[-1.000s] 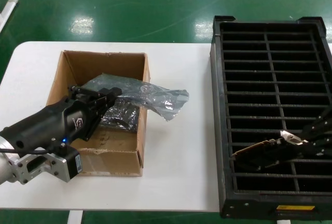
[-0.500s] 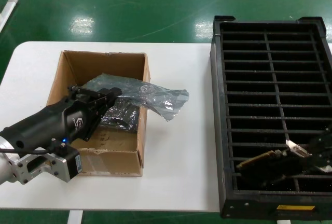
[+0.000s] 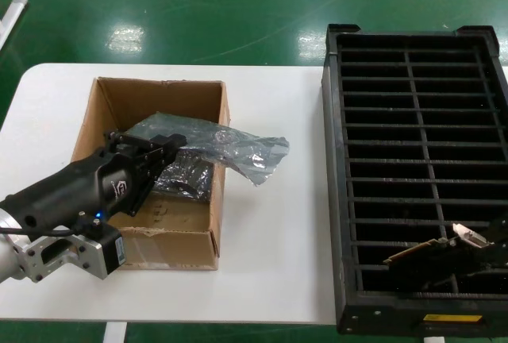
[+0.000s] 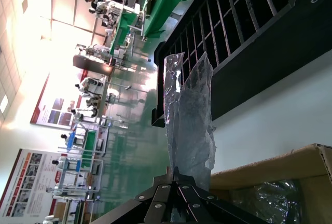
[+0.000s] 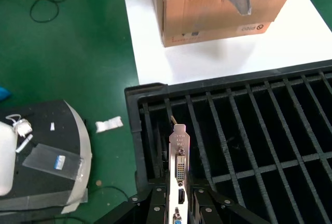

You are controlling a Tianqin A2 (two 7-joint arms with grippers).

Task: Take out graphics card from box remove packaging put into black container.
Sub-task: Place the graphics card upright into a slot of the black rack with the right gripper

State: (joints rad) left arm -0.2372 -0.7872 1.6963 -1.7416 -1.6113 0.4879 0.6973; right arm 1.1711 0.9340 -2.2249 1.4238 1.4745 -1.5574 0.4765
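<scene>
The graphics card will go into the black container's slot (image 3: 390,267) (image 5: 159,137) nearest the yellow label, toward the box, put down there by my right gripper.
The brown cardboard box (image 3: 202,236) stands open on the left of the white table. My left gripper (image 3: 164,150) hovers inside it, shut on one end of the crinkled translucent packaging (image 3: 246,152), which drapes over the box's right wall; the left wrist view shows the bag (image 4: 189,115) hanging from that gripper (image 4: 176,175). The black container (image 3: 337,200) fills the table's right side. My right gripper (image 5: 179,198) is shut on the graphics card's silver bracket (image 5: 179,154), over a near-right slot. The graphics card (image 3: 429,252) lies tilted across the dividers there.
More dark crinkled plastic (image 3: 186,178) lies on the box floor. A strip of bare white table (image 3: 270,240) separates box and tray. Beyond the tray's outer rim (image 5: 137,130), a round dark stand (image 5: 46,167) with small items sits on the green floor.
The right gripper has carried the graphics card to the right and toward the tray's near rows, lower among the dividers. The left gripper and the packaging have stayed still.
</scene>
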